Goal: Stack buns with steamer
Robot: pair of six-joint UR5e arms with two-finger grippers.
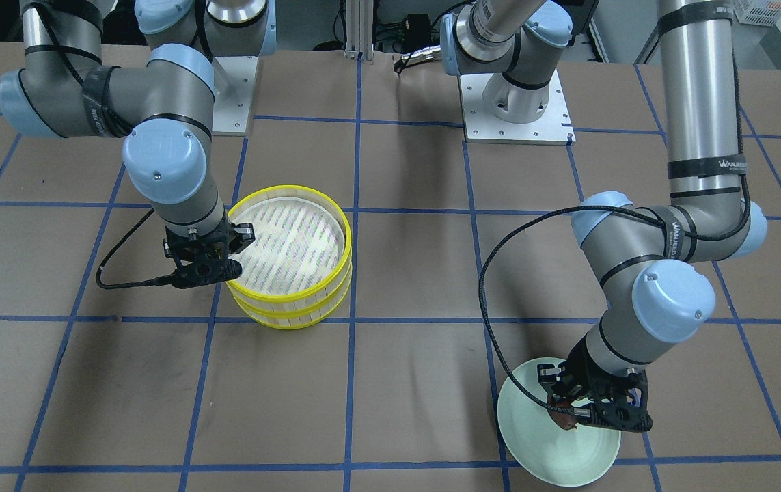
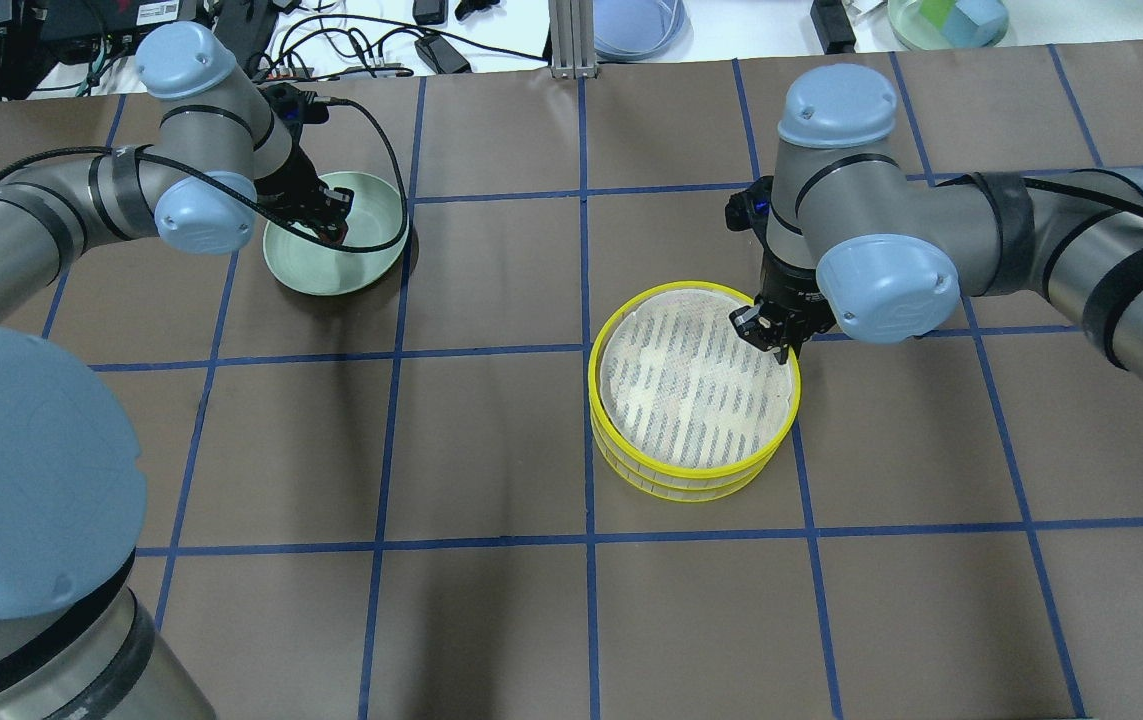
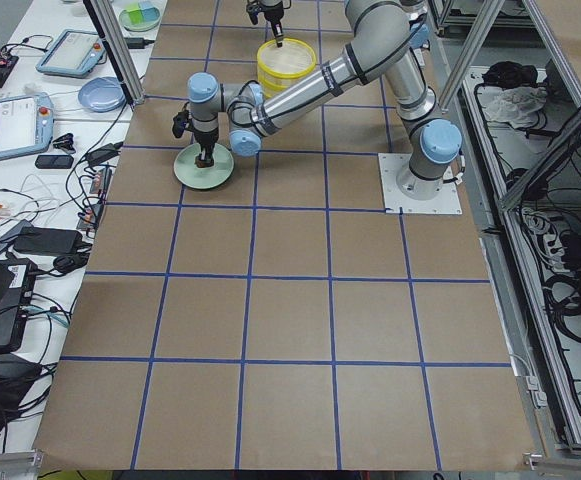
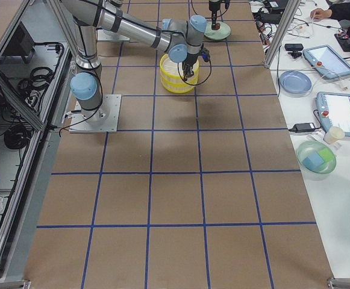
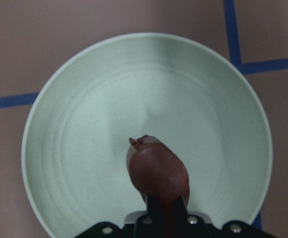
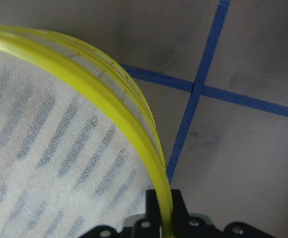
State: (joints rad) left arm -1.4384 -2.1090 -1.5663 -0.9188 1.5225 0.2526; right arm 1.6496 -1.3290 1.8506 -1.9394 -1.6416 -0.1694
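I will release the dark reddish-brown bun, now held over the pale green plate, from my left gripper on the middle of the top level's lined bottom (image 1: 294, 244).
The dark reddish-brown bun (image 5: 157, 176) is held in my left gripper (image 1: 571, 418), shut on it, over the pale green plate (image 5: 84, 99), which also shows in the overhead view (image 2: 376, 245). The two yellow-rimmed steamer tiers stand stacked: the top tier (image 2: 631, 455) sits on the lower tier (image 1: 294, 318). The top tier's lined bottom is bare. My right gripper (image 2: 781, 345) is shut on the top tier's yellow rim (image 6: 109, 89) at its edge. The cream-white bun is not in view.
The plate (image 1: 554, 458) lies near the table's operator-side edge. The arm bases (image 1: 516, 102) are bolted at the robot's side. Past the far edge lie cables, a blue dish (image 2: 631, 20) and a green bowl (image 2: 946, 20).
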